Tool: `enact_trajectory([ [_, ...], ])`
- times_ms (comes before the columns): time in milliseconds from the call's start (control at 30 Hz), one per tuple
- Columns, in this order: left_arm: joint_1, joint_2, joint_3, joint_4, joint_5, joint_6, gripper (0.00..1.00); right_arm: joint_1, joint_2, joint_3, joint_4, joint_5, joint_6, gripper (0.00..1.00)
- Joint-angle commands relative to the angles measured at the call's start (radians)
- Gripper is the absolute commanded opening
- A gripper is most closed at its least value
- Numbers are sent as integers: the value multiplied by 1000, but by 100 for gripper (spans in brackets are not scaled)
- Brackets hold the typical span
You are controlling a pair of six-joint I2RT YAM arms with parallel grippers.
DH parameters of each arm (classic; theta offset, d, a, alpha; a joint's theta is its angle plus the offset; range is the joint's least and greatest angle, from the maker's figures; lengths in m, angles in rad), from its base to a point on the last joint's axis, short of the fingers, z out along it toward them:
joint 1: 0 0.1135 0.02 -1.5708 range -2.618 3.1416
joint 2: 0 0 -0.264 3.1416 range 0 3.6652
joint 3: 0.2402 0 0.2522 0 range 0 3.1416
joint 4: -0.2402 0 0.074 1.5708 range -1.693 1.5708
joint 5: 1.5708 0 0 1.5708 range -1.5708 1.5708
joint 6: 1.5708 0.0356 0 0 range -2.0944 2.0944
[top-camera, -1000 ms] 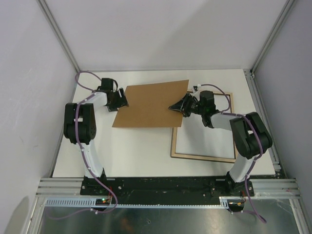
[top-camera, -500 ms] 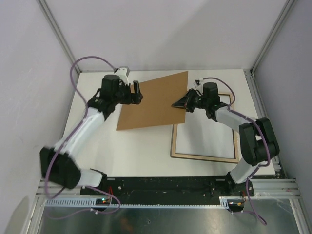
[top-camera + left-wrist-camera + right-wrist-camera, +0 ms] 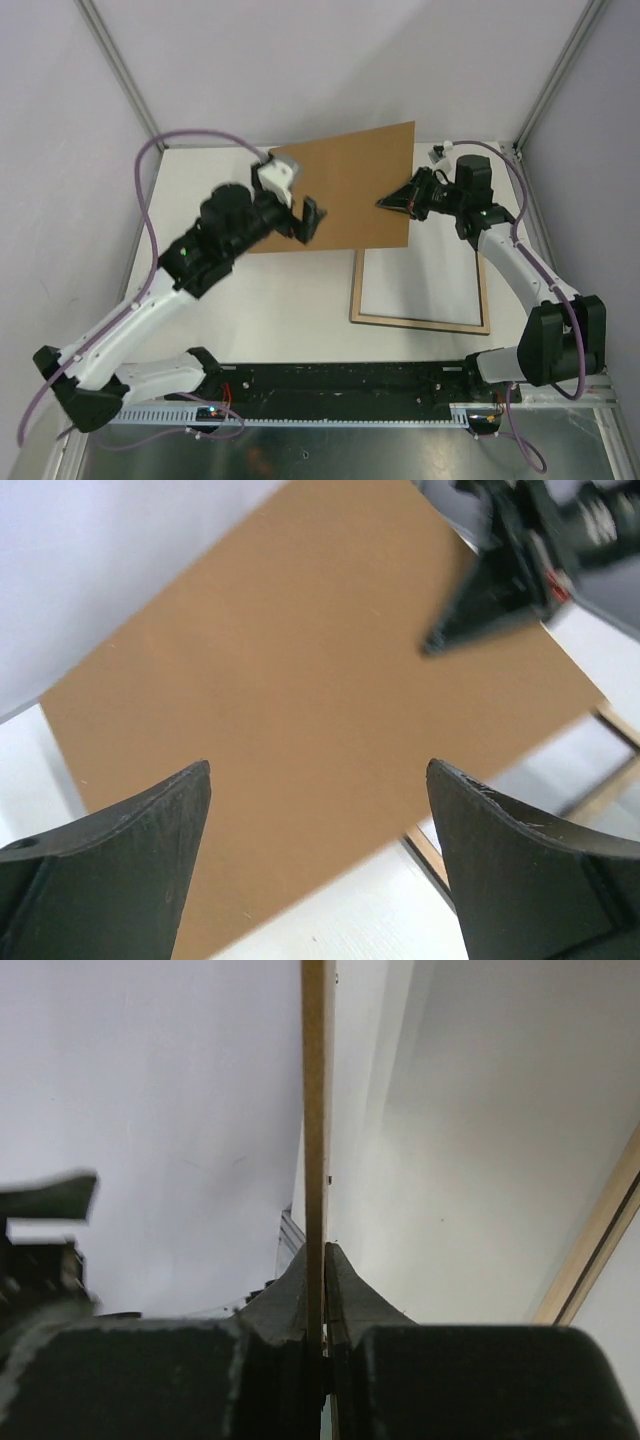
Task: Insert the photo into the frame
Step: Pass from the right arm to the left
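Observation:
The left gripper should close on the middle of the near edge (image 3: 335, 249) (image 3: 365, 853) of the brown backing board, halfway between the board's two near corners.
My right gripper (image 3: 385, 204) is shut on the right edge of the plain brown backing board (image 3: 350, 185) and holds it tilted above the table's back. In the right wrist view the board's thin edge (image 3: 315, 1110) runs between my closed fingers (image 3: 340, 1280). My left gripper (image 3: 303, 222) is open and empty, raised in front of the board's left part. In its own view the board (image 3: 300, 660) fills the space past the spread jaws (image 3: 318, 770). The frame (image 3: 420, 322) lies flat at the right, light wood side up, with a white surface (image 3: 420, 285) inside. The photo's printed side is not visible.
Grey walls and metal posts (image 3: 120, 70) close in the table on three sides. The right arm's cable (image 3: 505, 170) loops near the back right corner. The frame's wood edge also shows in the right wrist view (image 3: 600, 1230) and the left wrist view (image 3: 425, 850).
The right gripper has lifted the board up and toward the back right. The left arm has left the board's left edge, risen and swung toward the middle, with its jaws open.

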Motion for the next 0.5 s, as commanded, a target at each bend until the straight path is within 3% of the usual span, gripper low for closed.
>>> enact_trajectory([
  [0,-270,-140,-135,34,-422,153,93,-8,-72,63,15,-10,114,0],
  [133,-543,-187,-276,112,-767,249,94,-12,-87,96,-8,12,172,0],
  [233,-678,-159,-367,206,-954,345,95,-14,-102,118,-30,34,195,0],
  [333,-732,-130,-445,351,-1031,474,95,-18,-125,125,-40,55,227,0],
  [467,-752,-126,-546,626,-1014,694,96,-25,-144,132,-44,70,264,0],
])
